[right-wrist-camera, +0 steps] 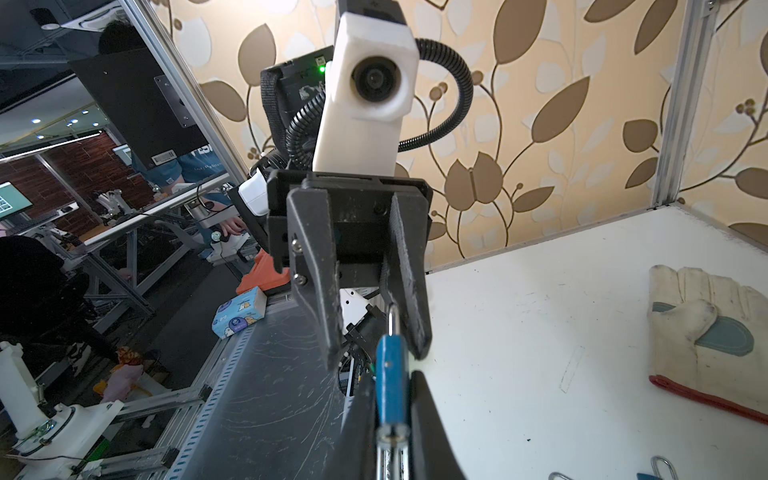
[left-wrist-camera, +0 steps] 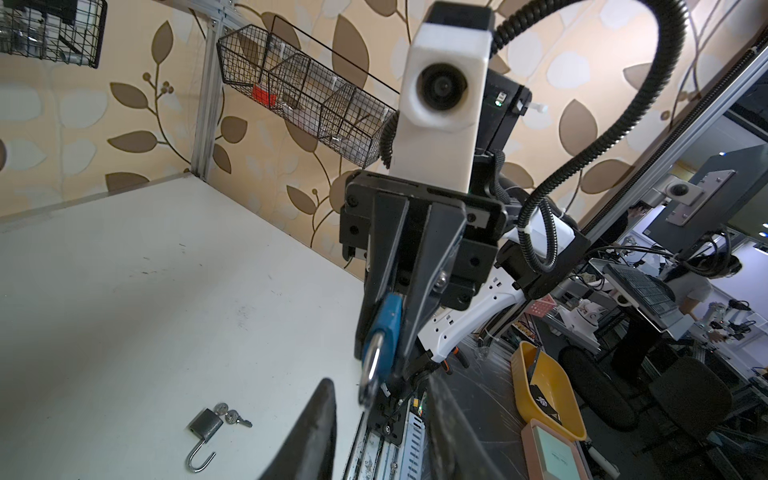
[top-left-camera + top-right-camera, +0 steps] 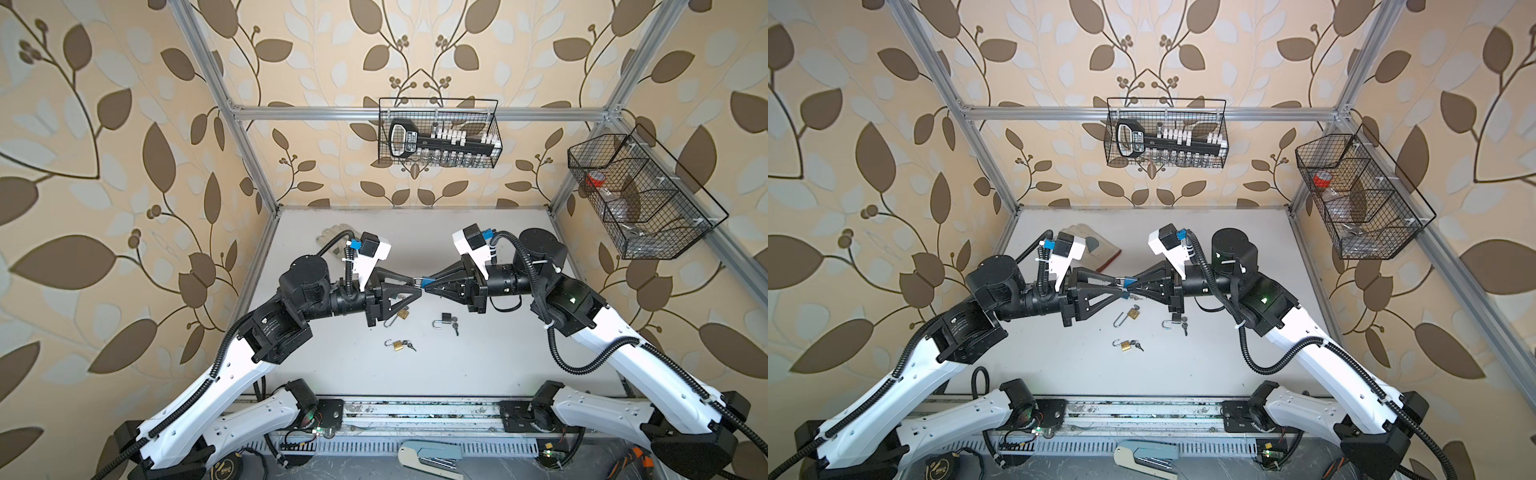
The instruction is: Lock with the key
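My right gripper is covering the body and key of the blue padlock, so next I grip the shackle (image 1: pixel 392 319) with my left gripper before my right gripper pulls the key out.
A blue padlock (image 3: pixel 424 283) (image 3: pixel 1128 284) hangs in mid-air over the table's middle, where both grippers meet tip to tip. My right gripper (image 1: pixel 392 386) (image 3: pixel 428 285) is shut on the padlock's blue body (image 1: pixel 390 361). A silvery metal piece at the base of the padlock, apparently the key (image 1: pixel 390 451), lies between its fingers. My left gripper (image 2: pixel 380 382) (image 3: pixel 418 286) is open. Its fingers (image 1: pixel 318 291) stand either side of the steel shackle (image 1: pixel 392 318) (image 2: pixel 372 372), which sits close to one finger with a gap to the other.
On the white table (image 3: pixel 519 353) below lie a brass padlock (image 3: pixel 402 314), a dark padlock with keys (image 3: pixel 446 319) (image 2: pixel 205 424) and a small brass padlock with keys (image 3: pixel 397 345), all with open shackles. A work glove (image 1: pixel 706 332) lies at the back left. Wire baskets (image 3: pixel 438 133) hang on the walls.
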### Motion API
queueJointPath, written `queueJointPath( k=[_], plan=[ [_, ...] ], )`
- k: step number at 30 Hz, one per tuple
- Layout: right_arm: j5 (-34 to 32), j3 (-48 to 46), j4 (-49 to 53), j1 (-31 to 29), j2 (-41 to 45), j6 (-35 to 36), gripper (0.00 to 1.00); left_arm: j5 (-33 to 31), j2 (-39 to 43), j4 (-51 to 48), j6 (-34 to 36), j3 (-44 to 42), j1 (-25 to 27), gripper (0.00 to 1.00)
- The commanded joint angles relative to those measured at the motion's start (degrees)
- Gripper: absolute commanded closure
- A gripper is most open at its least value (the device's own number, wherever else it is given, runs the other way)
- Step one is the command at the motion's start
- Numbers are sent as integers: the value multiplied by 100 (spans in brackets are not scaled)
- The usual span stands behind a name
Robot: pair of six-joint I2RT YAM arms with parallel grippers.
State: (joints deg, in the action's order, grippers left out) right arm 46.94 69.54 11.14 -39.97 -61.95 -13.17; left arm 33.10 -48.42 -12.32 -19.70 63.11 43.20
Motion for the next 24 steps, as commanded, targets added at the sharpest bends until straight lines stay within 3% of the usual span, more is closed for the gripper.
queueJointPath(
  k=[1, 24],
  plan=[
    [74, -63, 64, 7, 148, 113, 100, -175, 154, 160, 42, 175, 40, 64],
    [260, -98, 117, 11, 55, 64, 100, 96, 29, 326, -27, 202, 40, 75]
  ],
)
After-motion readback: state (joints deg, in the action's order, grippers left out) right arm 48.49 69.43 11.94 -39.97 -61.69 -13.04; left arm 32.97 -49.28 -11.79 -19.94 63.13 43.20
